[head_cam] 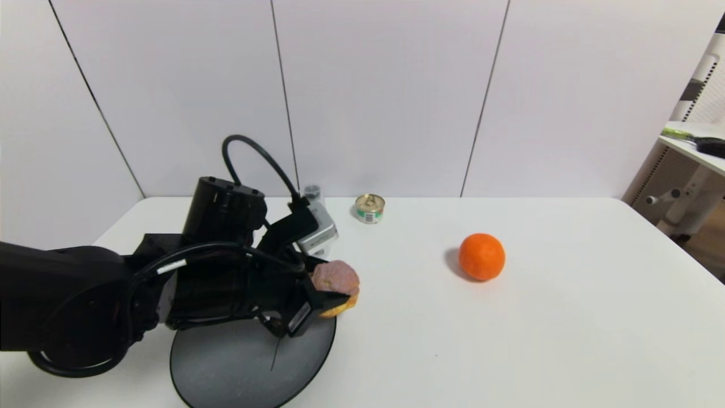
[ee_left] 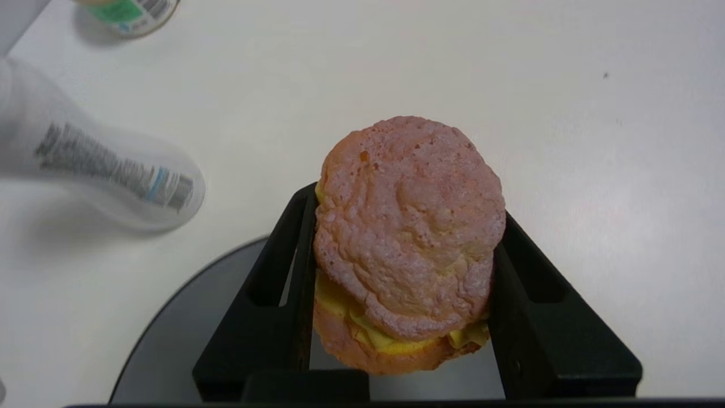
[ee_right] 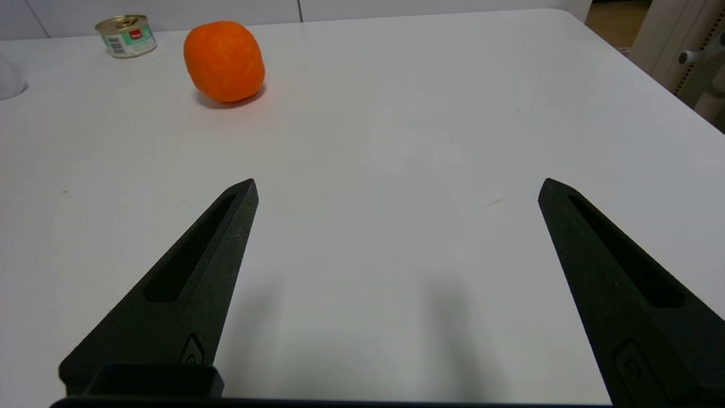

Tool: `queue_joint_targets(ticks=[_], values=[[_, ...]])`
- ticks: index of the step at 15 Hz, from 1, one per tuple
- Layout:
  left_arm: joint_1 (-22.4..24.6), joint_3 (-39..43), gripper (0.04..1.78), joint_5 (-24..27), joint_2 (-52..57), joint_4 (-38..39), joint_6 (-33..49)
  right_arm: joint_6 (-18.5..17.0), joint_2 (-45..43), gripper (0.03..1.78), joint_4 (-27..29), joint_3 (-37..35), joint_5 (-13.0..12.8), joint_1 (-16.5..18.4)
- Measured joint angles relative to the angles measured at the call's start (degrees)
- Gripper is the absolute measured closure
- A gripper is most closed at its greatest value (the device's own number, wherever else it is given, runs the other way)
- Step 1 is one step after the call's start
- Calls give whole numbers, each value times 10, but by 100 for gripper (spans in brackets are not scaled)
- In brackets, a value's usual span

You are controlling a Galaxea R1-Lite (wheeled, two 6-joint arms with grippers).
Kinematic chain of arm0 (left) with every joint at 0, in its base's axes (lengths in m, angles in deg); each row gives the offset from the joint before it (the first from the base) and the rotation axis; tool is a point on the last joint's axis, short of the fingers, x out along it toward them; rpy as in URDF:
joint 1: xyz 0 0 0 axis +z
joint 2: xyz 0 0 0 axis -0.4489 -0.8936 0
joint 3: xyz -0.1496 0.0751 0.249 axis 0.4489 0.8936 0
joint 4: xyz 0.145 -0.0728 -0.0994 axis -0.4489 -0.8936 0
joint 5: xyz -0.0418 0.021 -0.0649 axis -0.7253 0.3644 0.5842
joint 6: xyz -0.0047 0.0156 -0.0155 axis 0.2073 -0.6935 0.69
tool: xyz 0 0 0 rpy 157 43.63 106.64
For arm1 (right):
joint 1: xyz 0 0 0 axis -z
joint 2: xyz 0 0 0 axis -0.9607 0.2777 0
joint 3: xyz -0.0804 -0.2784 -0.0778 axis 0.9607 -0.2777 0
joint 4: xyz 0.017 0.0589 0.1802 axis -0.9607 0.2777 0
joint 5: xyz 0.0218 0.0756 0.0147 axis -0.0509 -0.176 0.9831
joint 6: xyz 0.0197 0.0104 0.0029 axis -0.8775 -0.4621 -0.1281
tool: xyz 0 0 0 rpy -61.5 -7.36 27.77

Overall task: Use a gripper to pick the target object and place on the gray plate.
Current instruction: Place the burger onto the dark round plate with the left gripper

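The robot's left gripper will release the cream-puff bun on the far half of the gray plate (head_cam: 263,306), slightly beyond its middle. The bun now hangs above that plate's rim.
My left gripper (head_cam: 331,297) is shut on the cream-puff bun (head_cam: 336,286), which has a pinkish-mauve top, yellow filling and a golden-brown base. The bun hangs above the far right rim of the gray plate (head_cam: 238,368), clear of it. In the left wrist view the bun (ee_left: 408,238) sits between the two black fingers (ee_left: 283,272), with the plate (ee_left: 170,345) below it. My right gripper (ee_right: 396,187) is open and empty over bare table; it does not show in the head view.
A bright orange (head_cam: 481,256) lies on the white table to the right, also in the right wrist view (ee_right: 224,60). A small gold-topped can (head_cam: 370,208) stands near the back wall. A clear bottle (ee_left: 107,170) stands beside the plate. A white shelf (head_cam: 696,141) stands at the far right.
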Motion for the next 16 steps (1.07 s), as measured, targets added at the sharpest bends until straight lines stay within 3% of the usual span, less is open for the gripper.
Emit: queue_joint_targets(ticks=[9,16], values=[[109,94,97,0,63,20,-35,0,0,10,0,0,0,0],[135,135,97,1,75,38,-30,0,0,10,0,0,0,0]])
